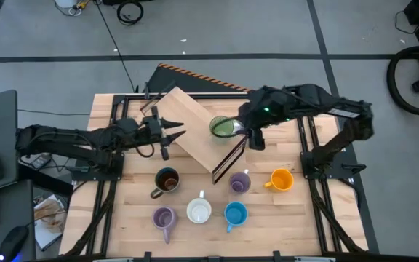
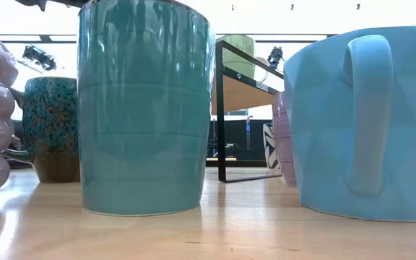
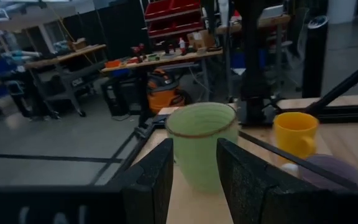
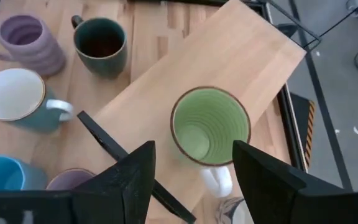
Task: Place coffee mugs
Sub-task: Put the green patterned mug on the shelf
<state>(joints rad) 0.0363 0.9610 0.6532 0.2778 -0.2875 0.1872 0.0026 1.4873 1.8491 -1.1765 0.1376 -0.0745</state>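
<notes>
Next, I will close my left gripper on the green mug's rim (image 1: 216,135) (image 3: 229,127), on the side toward the dark brown mug, with one finger inside.
A green mug (image 1: 224,126) stands upright on a slanted wooden shelf board (image 1: 188,120) in the table's middle, its handle (image 4: 217,180) toward my right gripper. My right gripper (image 4: 194,155) hovers open above the mug and touches nothing. My left gripper (image 3: 194,149) is at the board's left side (image 1: 174,135), pointing level at the green mug (image 3: 201,146) with its fingers apart and empty. On the table in front stand a dark brown mug (image 1: 167,180), two lavender mugs (image 1: 163,217) (image 1: 239,182), a white-lined teal mug (image 1: 198,211), a blue mug (image 1: 236,213) and an orange mug (image 1: 281,179).
The shelf rests on a black metal frame (image 2: 221,108), with room underneath; a white mug with a dark pattern (image 2: 271,144) stands on the table just beyond its back right side. Black rails (image 1: 108,182) run along the table's left and right sides. The far left of the board is bare.
</notes>
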